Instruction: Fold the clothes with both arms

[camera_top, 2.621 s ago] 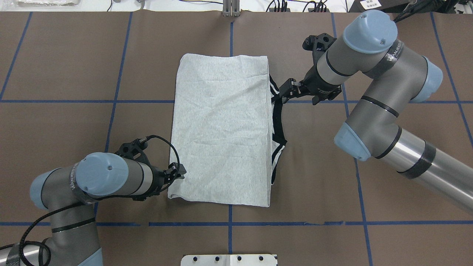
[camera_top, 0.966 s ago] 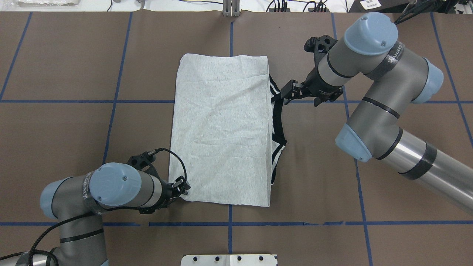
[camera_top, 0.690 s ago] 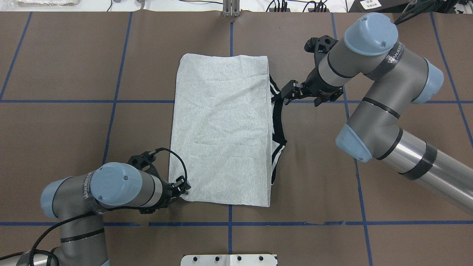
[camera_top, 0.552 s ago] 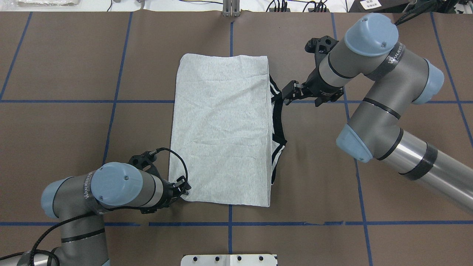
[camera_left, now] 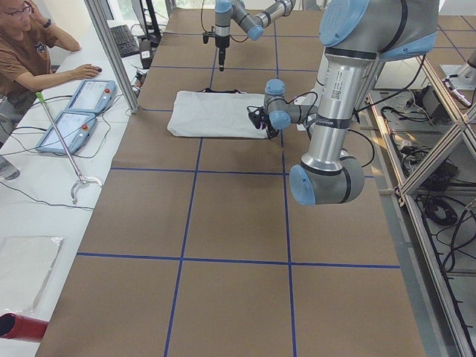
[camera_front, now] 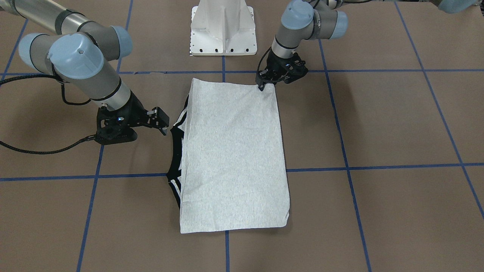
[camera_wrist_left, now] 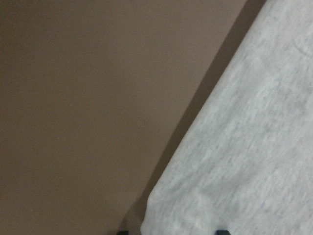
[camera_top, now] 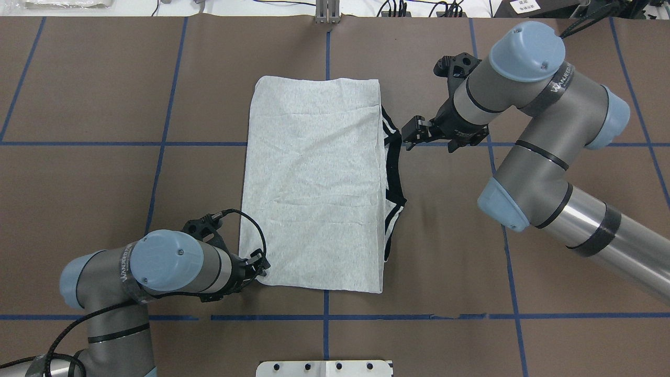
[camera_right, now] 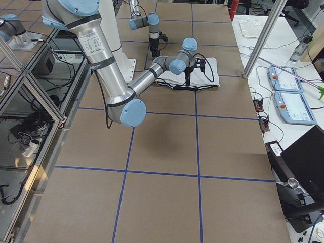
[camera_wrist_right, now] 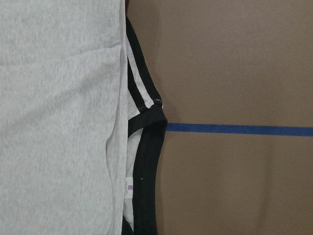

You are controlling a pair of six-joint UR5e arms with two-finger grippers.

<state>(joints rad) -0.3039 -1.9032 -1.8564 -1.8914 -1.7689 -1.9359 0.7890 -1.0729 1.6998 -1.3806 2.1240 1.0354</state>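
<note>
My left gripper's open fingers have the grey T-shirt's corner off-centre between them, so next I shift over and pinch the very tip (camera_front: 274,85) before I lift.
The grey T-shirt (camera_top: 314,183) (camera_front: 234,158) lies flat on the brown table, folded into a tall rectangle. Its black collar (camera_top: 396,173) (camera_wrist_right: 146,161) and striped shoulders stick out along one long edge. My left gripper (camera_top: 263,267) (camera_front: 261,86) is low at the shirt's corner nearest the robot base. The left wrist view shows that corner (camera_wrist_left: 195,205) between two fingertips (camera_wrist_left: 222,231) that stand apart, so the gripper is open. My right gripper (camera_top: 405,137) (camera_front: 163,122) hovers open just beside the collar and holds nothing.
The white pedestal base (camera_front: 223,26) stands at the robot's edge of the table. Blue tape lines (camera_top: 157,143) grid the brown surface. A seated person (camera_left: 22,52) and two tablets (camera_left: 74,111) are at a side bench beyond the table.
My left gripper slid along the shirt's edge to the near corner, then stopped. My right gripper backed slightly away from the collar.
</note>
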